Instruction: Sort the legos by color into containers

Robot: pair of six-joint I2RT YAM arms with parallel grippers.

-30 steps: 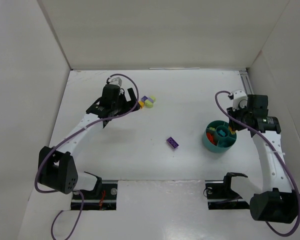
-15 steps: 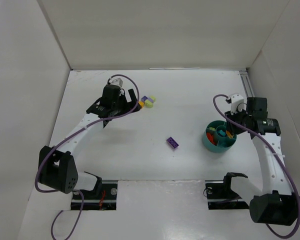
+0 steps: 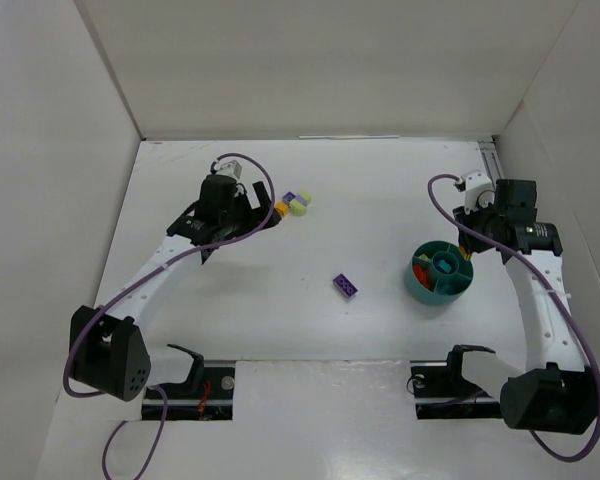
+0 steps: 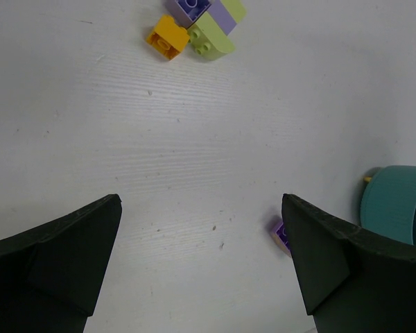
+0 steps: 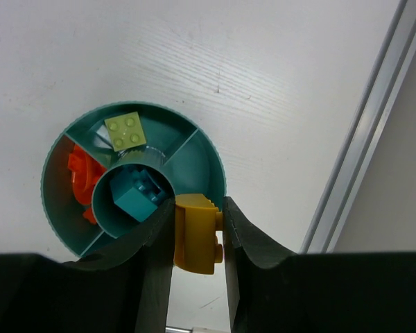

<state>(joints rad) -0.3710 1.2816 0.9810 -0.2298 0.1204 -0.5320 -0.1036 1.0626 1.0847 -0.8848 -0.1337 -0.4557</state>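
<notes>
Next, my right gripper releases the yellow lego in the teal bowl's empty compartment [image 3: 462, 267] [image 5: 195, 182] closest to the metal rail. The lego is now over the bowl's rim.
The teal bowl [image 3: 440, 271] stands at the right, divided into compartments around a central cup. My right gripper [image 5: 197, 229] hovers over the bowl's rim [image 5: 218, 173], shut on a yellow lego [image 5: 196, 236]. Inside lie a pale green brick [image 5: 125, 130], orange-red pieces [image 5: 83, 177] and a teal brick [image 5: 135, 195] in the cup. My left gripper [image 4: 201, 201] is open and empty, just short of a cluster: a yellow-orange brick [image 4: 168, 37], a pale green piece [image 4: 211, 38] and a purple one [image 4: 191, 7]. A lone purple brick [image 3: 345, 286] lies mid-table.
A metal rail [image 5: 360, 139] runs along the table's right edge, to the right of the bowl with a gap between. White walls enclose the table on the left, back and right. The teal bowl [image 4: 399, 205] also shows at the right edge of the left wrist view.
The right wrist has shifted slightly back above the bowl's far right side. The left arm's elbow has swung a little left while its gripper stays by the cluster.
</notes>
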